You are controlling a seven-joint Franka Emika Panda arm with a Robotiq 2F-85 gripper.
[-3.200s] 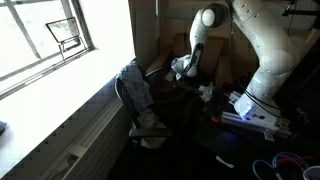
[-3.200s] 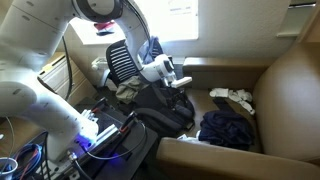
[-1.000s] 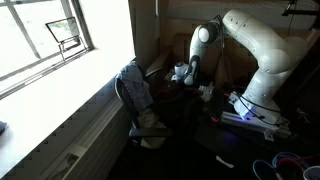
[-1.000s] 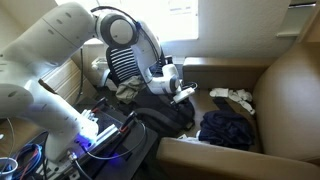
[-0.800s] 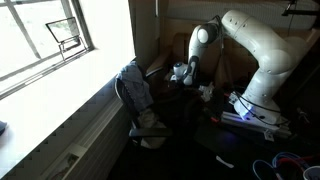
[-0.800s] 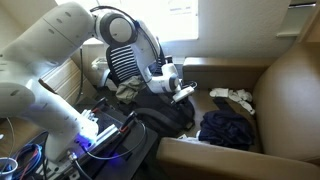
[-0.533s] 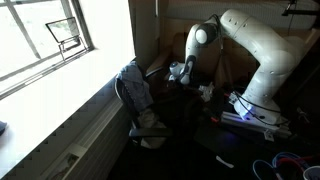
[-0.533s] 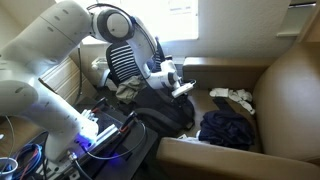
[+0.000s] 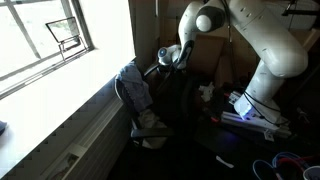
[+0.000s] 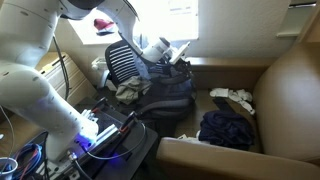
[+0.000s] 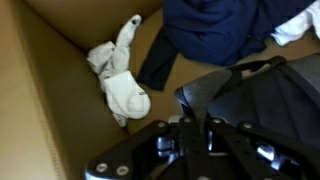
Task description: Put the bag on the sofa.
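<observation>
The robot's gripper will release the black bag on the sofa, standing upright against the sofa's brown back [image 9: 200, 57].
The black floppy bag [image 10: 166, 92] hangs lifted beside the brown sofa [image 10: 285, 85], its top pulled up by my gripper [image 10: 178, 52]. In an exterior view the gripper [image 9: 172, 55] is high, with the bag [image 9: 186, 100] dangling dark under it. In the wrist view my gripper [image 11: 198, 126] is shut on a strap of the bag [image 11: 258, 92]. Beyond it lies the sofa's brown seat [image 11: 55, 95].
A dark blue garment [image 10: 226, 128] and a white cloth [image 10: 235, 97] lie on the sofa seat; the wrist view shows the garment [image 11: 218, 25] and white cloth [image 11: 120, 75]. A swivel chair with grey clothing [image 9: 135, 95] stands by the window wall. Electronics with a glowing light [image 10: 95, 130] sit low nearby.
My gripper closed on the bag's strap, then rose and carried the bag upward. The arm has swung higher in both exterior views.
</observation>
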